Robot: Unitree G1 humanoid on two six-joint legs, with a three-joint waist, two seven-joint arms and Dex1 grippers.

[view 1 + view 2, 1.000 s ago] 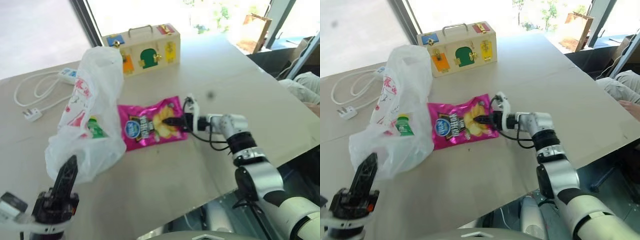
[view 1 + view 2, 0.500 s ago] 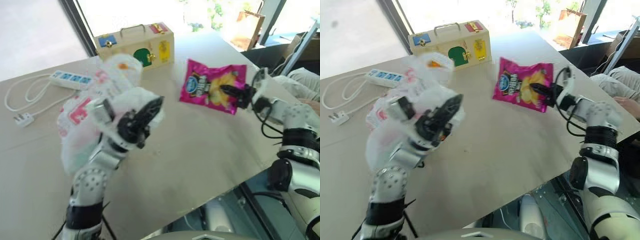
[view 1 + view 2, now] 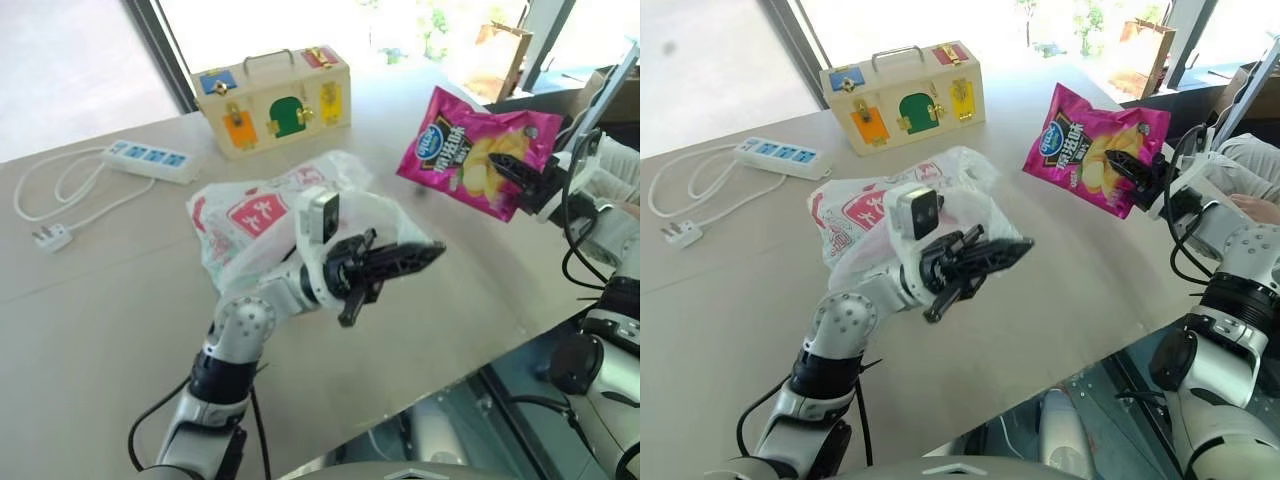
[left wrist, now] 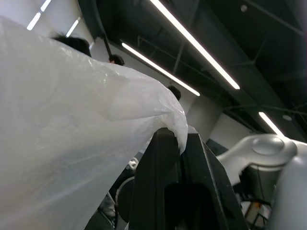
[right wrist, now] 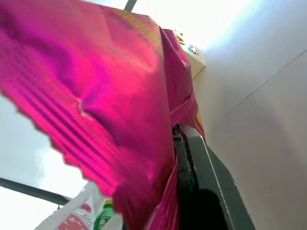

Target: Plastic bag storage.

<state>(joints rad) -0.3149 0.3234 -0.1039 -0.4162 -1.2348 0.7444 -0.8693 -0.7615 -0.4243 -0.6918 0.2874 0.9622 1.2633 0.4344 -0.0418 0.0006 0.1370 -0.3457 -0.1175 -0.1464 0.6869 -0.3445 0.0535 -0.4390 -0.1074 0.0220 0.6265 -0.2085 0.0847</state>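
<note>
I will use my right gripper to put the magenta chip packet down inside the plastic bag's opening [image 3: 270,251] [image 5: 97,214], by the edge of the bag that my left gripper pinches.
The plastic bag [image 3: 262,212], crinkly white with red print, lies slumped on the table's middle. One edge of it is drawn up to my left gripper [image 3: 425,252], which hangs above the table pointing to the right. In the left wrist view the bag's film [image 4: 72,134] is pinched between the shut black fingers [image 4: 160,163]. At the right my right gripper [image 3: 508,172] is shut on a shiny magenta chip packet [image 3: 470,150] and holds it up in the air, well apart from the bag. The right wrist view has the packet [image 5: 96,86] clamped in that gripper.
A wooden latch box [image 3: 275,95] stands at the back of the table. A white power strip [image 3: 145,160] with cord and plug [image 3: 50,237] lies at the back left. A brown paper bag [image 3: 505,55] stands beyond the far right corner. The table's front edge runs close under my right arm.
My left gripper has swung to the right and turned, dragging the bag's edge with it, and the bag has sunk flatter. My right gripper has carried the chip packet a little further right.
</note>
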